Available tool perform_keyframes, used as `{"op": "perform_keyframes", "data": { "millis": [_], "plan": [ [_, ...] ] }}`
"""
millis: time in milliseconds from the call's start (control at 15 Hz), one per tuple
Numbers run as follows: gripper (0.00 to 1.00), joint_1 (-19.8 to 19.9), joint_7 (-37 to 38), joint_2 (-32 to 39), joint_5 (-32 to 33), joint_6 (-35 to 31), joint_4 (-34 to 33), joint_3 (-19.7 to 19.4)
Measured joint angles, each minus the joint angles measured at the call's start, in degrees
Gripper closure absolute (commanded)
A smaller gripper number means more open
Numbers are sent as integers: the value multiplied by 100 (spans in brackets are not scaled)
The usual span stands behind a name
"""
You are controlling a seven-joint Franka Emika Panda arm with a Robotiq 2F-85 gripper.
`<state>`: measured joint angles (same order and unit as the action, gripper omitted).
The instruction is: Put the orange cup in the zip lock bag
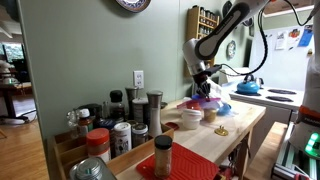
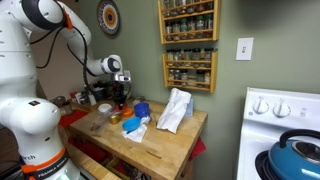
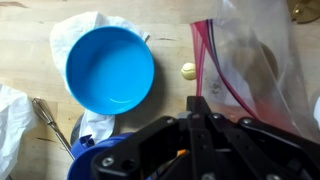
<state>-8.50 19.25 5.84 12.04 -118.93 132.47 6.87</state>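
Note:
The robot's gripper should release the zip lock bag over the orange cup [image 1: 204,102] [image 3: 203,115] beside the blue bowl.
In the wrist view my gripper [image 3: 198,101] comes in from the bottom, its two black fingers pressed together with no gap. Only a small sliver of the orange cup [image 3: 182,152] shows through the gripper's linkage; the rest is hidden, and I cannot tell whether its rim is pinched. The zip lock bag [image 3: 245,60], clear and crinkly with a pink strip, hangs from the closed fingertips. In both exterior views the gripper [image 1: 203,80] [image 2: 120,96] hangs low over the wooden counter, and the zip lock bag hangs from it.
A blue bowl [image 3: 110,70] sits on white paper left of the gripper, with a small beige knob [image 3: 188,71] between bowl and bag. Spice jars [image 1: 120,125] crowd the counter's near end. A blue kettle [image 1: 248,87] stands on the stove beyond.

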Motion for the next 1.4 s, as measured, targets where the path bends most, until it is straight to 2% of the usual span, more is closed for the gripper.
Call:
{"op": "perform_keyframes", "data": {
  "millis": [467,667,933,1400],
  "plan": [
    [100,66,-391,-822,-30,21,23,-5],
    [100,135,-736,-1151,-320,14,61,-49],
    [100,273,-1328,-1438,-1027,-88,156,-256],
    [100,330,-3603,-1868,-2956,-484,478,-846]
  ]
}}
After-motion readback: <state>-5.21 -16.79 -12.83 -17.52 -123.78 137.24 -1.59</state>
